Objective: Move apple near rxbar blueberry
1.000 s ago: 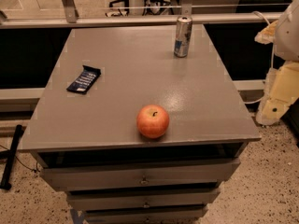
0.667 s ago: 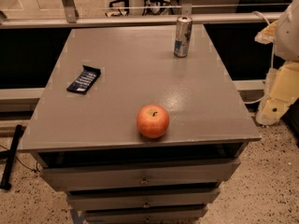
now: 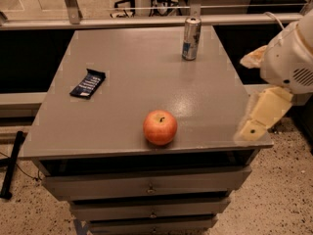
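I need to close on the side of the apple (image 3: 170, 128) facing the arm, as it should go near the rxbar blueberry.
The red-orange apple (image 3: 160, 127) sits near the front edge of the grey table (image 3: 132, 77), slightly right of the middle. The rxbar blueberry (image 3: 87, 83), a flat dark-blue bar, lies on the table's left side, well apart from the apple. My gripper (image 3: 254, 125), cream-coloured and hanging from the white arm (image 3: 288, 58), is at the table's front right corner. It is to the right of the apple and touches nothing.
A tall silver-blue drink can (image 3: 191, 38) stands upright at the back right of the table. Drawers (image 3: 146, 185) run below the tabletop. A metal rail (image 3: 146, 21) runs behind the table. A black pole (image 3: 12, 163) lies on the speckled floor at left.
The arm and gripper have moved left and slightly down, reaching over the table's right front corner. The apple, bar and can have not moved.
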Robot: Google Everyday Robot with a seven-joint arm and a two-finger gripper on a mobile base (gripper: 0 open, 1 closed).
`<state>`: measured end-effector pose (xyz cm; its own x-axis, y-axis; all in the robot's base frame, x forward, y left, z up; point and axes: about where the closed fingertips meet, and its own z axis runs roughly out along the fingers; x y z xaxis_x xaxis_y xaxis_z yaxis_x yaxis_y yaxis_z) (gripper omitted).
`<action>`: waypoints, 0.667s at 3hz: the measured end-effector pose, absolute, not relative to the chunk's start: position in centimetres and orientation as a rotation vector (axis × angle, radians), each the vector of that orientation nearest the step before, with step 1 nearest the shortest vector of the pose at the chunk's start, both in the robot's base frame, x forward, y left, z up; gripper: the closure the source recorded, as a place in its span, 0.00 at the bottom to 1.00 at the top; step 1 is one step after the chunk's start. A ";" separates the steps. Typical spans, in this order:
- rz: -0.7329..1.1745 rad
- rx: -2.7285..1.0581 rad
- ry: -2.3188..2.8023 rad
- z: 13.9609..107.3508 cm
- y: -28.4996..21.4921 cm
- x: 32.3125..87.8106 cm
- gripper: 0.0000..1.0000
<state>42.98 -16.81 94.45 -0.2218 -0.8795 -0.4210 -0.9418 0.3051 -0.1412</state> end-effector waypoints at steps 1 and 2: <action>0.398 -1.594 2.064 92.1 -11.8 42.1 0.00; 0.538 -1.578 1.965 90.5 -7.3 42.2 0.00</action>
<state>42.20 -7.27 90.49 -0.1534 -0.7497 -0.6438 -0.9730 0.2281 -0.0338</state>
